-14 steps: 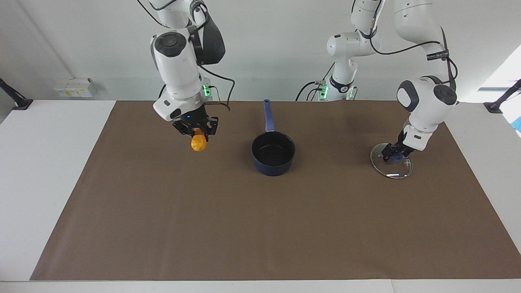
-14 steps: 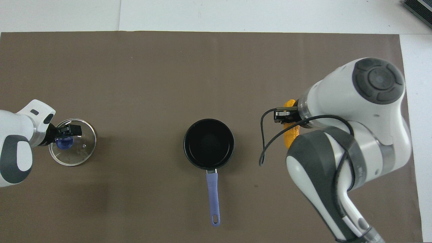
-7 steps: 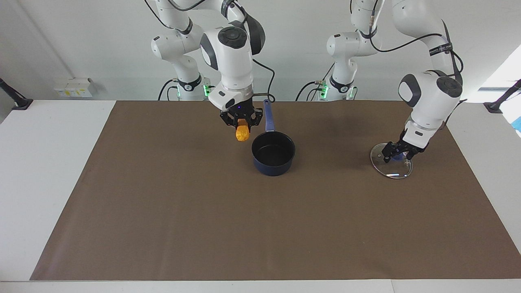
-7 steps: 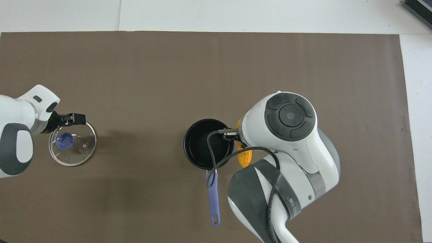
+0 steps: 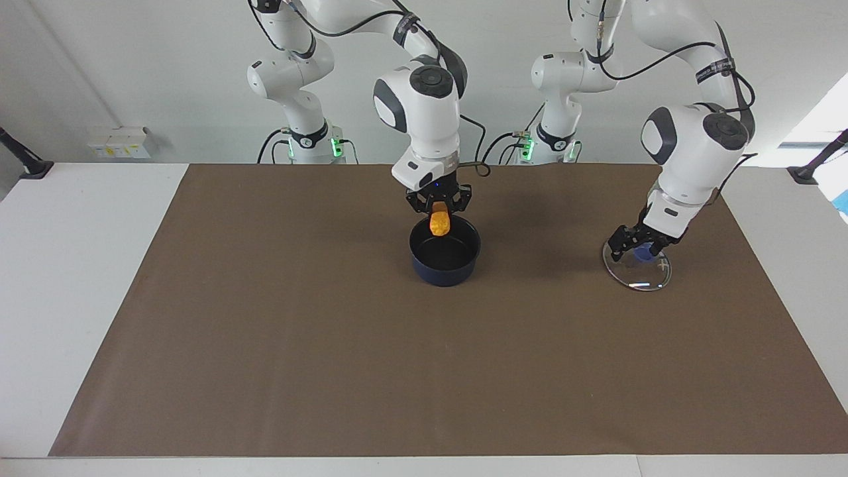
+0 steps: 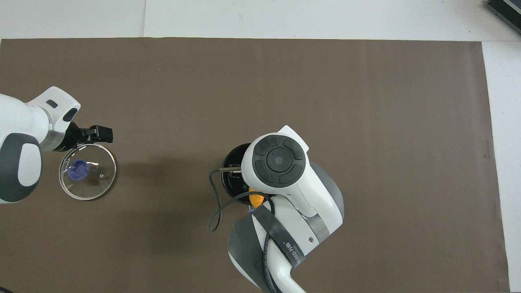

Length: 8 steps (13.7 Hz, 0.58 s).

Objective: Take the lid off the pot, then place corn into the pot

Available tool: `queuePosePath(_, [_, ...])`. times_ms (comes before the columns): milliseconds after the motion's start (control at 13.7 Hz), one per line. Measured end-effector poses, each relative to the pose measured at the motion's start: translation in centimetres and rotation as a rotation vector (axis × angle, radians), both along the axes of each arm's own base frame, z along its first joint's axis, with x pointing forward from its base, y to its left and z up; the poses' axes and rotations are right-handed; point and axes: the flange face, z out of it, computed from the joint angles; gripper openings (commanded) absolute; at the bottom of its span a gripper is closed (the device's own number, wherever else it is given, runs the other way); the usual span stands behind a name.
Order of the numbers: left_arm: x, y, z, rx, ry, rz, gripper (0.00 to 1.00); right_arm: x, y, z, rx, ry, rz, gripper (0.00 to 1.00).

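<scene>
Next, my right gripper lets the orange corn go on the pot's black inside (image 6: 239, 179), toward the side of the glass lid. The corn is now just over the pot's mouth.
The dark blue pot (image 5: 445, 271) stands in the middle of the mat, uncovered, with its handle hidden by the right arm. My right gripper (image 5: 439, 209) hangs just over the pot's mouth, shut on the upper end of the orange corn (image 5: 439, 225), which points down toward the black inside. In the overhead view the right arm covers most of the pot (image 6: 231, 158), and only a sliver of corn (image 6: 255, 199) shows. The glass lid (image 5: 639, 273) (image 6: 95, 181) lies flat on the mat toward the left arm's end. My left gripper (image 5: 635, 242) (image 6: 99, 134) is open, slightly above the lid and off its blue knob (image 6: 78, 169).
A brown mat (image 5: 331, 344) covers most of the white table. A black cable (image 6: 213, 207) loops down from the right arm beside the pot. Small white boxes (image 5: 119, 142) sit at the table's edge nearest the robots, past the right arm's base.
The right gripper has carried the corn from the right arm's end of the mat to over the pot. The left gripper has risen off the lid's knob and moved forward, away from the robots' bases, and a little toward the pot.
</scene>
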Motion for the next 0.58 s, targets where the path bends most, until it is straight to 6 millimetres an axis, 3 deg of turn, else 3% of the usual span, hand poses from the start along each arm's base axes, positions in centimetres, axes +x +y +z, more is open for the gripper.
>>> queuePosePath(219, [0.3, -0.3, 5.0, -0.029, 0.037, 0.005, 1.0, 0.3, 0.9, -3.1, -0.016, 0.016, 0.007, 0.0])
queuePosePath(437, [0.1, -0.2, 8.3, -0.031, 0.07, 0.002, 1.0, 0.6, 2.2, -6.3, -0.015, 0.009, 0.018, 0.0])
queuePosePath(583, [-0.2, -0.3, 10.2, -0.031, 0.095, -0.014, 1.0, 0.7, 2.3, -7.4, -0.022, 0.016, 0.017, 0.0])
